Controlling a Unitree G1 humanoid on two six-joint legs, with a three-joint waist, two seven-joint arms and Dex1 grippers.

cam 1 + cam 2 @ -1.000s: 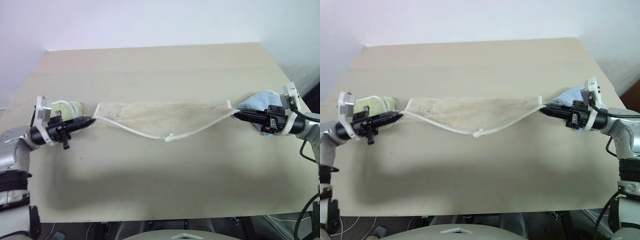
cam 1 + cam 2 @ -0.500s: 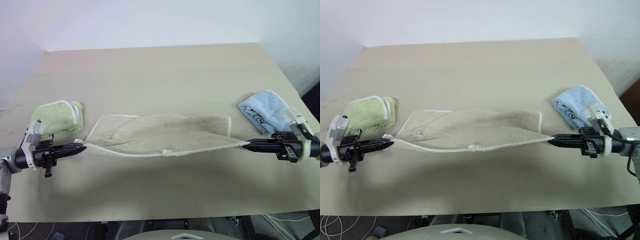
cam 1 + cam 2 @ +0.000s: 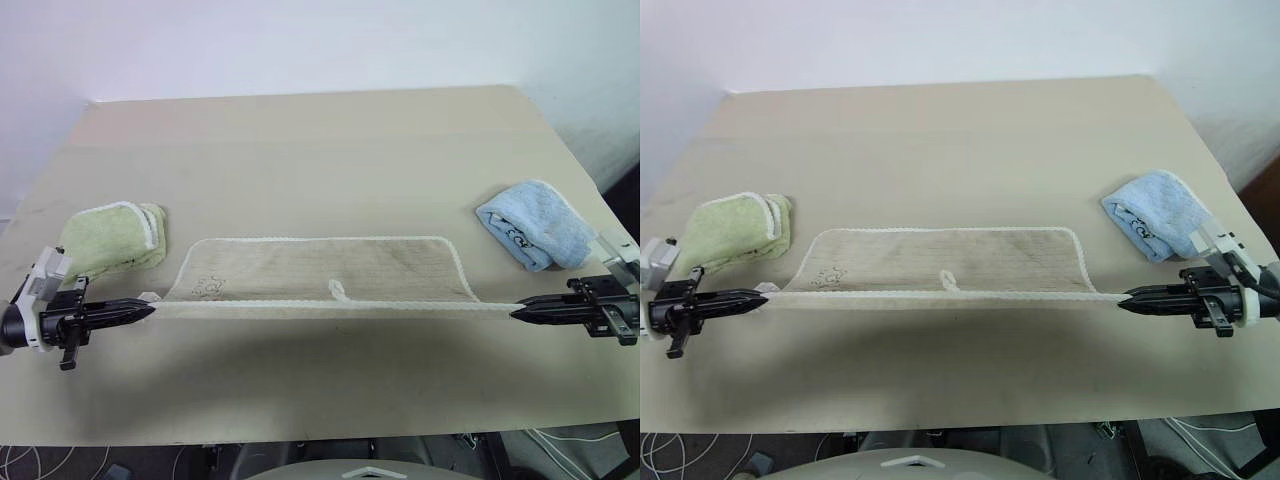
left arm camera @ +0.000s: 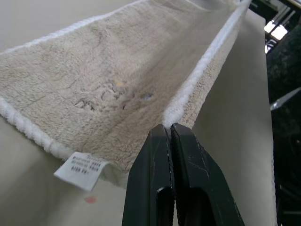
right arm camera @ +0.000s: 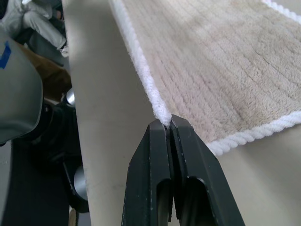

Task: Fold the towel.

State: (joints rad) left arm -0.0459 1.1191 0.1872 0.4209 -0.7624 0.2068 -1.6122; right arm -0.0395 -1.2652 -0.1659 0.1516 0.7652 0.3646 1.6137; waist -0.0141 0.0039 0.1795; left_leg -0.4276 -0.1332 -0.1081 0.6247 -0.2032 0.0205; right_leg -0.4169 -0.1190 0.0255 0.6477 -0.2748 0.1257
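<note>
The robot's left gripper needs to release the towel's near corner on its far corner (image 3: pixel 196 239) closest to the folded light-green towel.
The towel (image 3: pixel 330 272), beige with white corded edging, is stretched taut across the middle of the table. Its far half lies flat on the tabletop, while the near edge is lifted into a straight line. A small white loop (image 3: pixel 340 291) sits at the middle of that near edge, and a faint logo (image 3: pixel 208 286) marks the left end. My left gripper (image 3: pixel 148 309) is shut on the towel's near left corner. At the opposite end, my right gripper (image 3: pixel 517 312) is shut on the near right corner. A white label (image 4: pixel 83 168) hangs by the left corner.
A folded light-green towel (image 3: pixel 108 236) lies at the table's left side, just behind my left gripper. A folded light-blue towel (image 3: pixel 535 230) rests near the right edge, behind my right gripper. The beige table (image 3: pixel 320 150) stretches far behind; its front edge runs close below.
Both grippers pulled back toward me, lower and farther apart. The sagging towel is now drawn taut, its far half laid flat on the table. The small towels are uncovered.
</note>
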